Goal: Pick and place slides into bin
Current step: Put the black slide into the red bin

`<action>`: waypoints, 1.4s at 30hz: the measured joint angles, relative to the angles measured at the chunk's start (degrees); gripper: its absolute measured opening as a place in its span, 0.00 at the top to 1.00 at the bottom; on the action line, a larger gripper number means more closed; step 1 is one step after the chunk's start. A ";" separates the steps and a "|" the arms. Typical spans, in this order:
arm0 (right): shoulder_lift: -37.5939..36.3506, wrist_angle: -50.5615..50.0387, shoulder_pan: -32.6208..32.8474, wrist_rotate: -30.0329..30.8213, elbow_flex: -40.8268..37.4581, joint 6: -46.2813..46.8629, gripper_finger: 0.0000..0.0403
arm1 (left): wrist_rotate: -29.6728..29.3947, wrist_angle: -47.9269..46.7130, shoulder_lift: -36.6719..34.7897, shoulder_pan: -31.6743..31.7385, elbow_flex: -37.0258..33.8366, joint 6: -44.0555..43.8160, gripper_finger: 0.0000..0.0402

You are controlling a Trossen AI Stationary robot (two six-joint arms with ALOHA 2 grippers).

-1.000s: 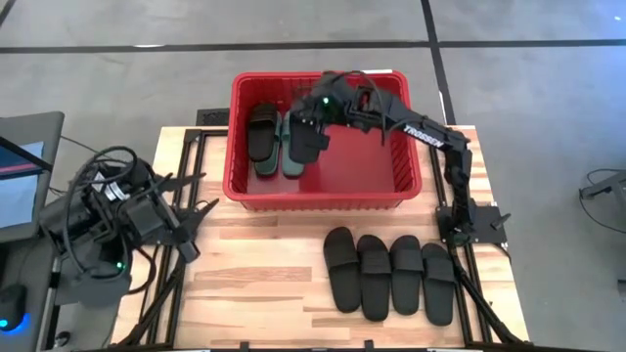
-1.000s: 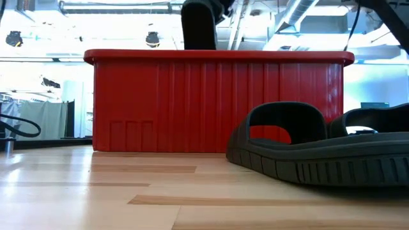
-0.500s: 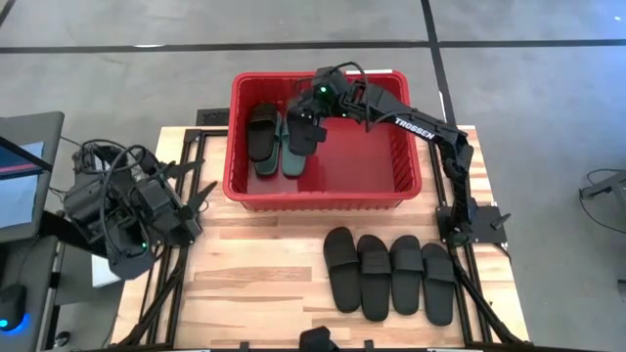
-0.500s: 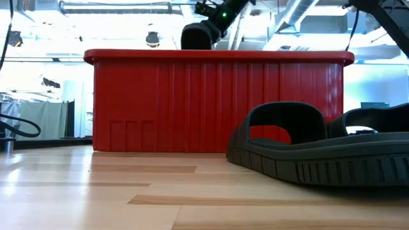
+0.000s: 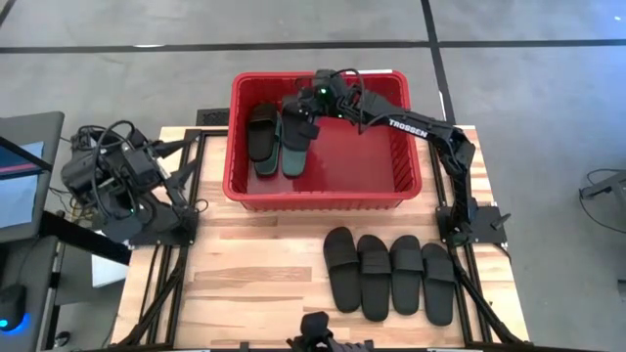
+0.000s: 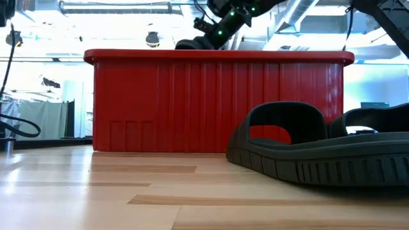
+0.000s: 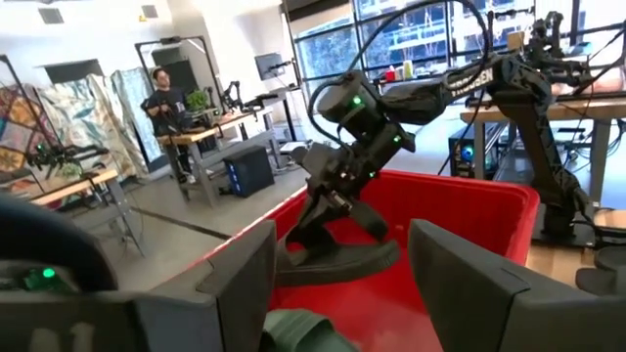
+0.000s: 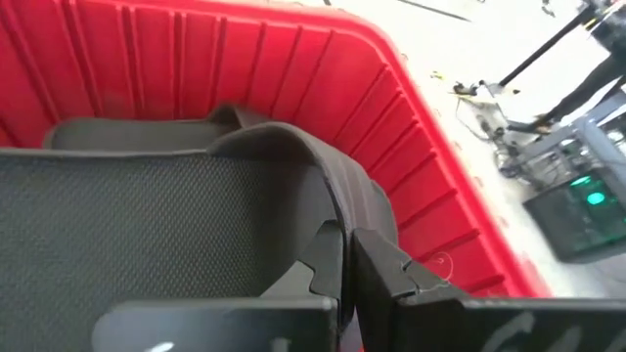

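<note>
Next, my right gripper releases its black slide on the sage-green slide (image 5: 293,140) beside the bin's other black slide.
The red bin (image 5: 323,191) stands at the table's far middle. Inside it lie a black slide (image 5: 261,132) and two sage-green slides (image 5: 292,158), side by side at its left. My right gripper (image 5: 305,108) reaches into the bin from the right and is shut on another black slide (image 5: 298,125), just above the green ones. Several black slides (image 5: 389,274) lie in a row on the table near its front right. My left gripper (image 7: 342,238) is open and empty at the table's left edge, facing the bin. My right gripper pinches the black slide's wide strap (image 8: 328,191) between its two fingers (image 8: 377,264). The fingers slant down from the bin's right side. The slide (image 7: 337,259) hangs tilted below them, inside the bin. I cannot tell whether its low end touches the green slide.
The bin's right half (image 5: 377,156) is bare red floor. Its near wall (image 6: 217,102) hides its contents in the low view. Black frame rails (image 5: 186,210) run along the table's left and right sides. Bare wood (image 5: 254,284) lies left of the row of slides.
My right gripper has gone down into the bin and toward its far left with the black slide, which has sunk almost below the rim and tipped flatter. My left arm has drawn back toward the table's left edge and stays open.
</note>
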 joint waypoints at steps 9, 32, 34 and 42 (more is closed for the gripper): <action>3.06 0.43 -0.47 -2.85 -0.04 3.88 1.00 | -0.22 0.28 -5.50 0.00 -4.99 -0.71 0.45; 9.49 4.16 -2.71 -4.89 0.08 9.35 1.00 | -1.12 -0.01 -9.01 0.00 -5.25 -0.35 0.45; 9.49 4.32 -3.16 -4.74 0.11 8.58 1.00 | -1.18 -0.02 -8.99 -0.02 -5.25 -0.35 0.45; 9.49 4.54 -4.76 -4.53 0.11 1.43 1.00 | -1.18 -0.01 -8.96 -0.02 -5.25 -0.35 0.45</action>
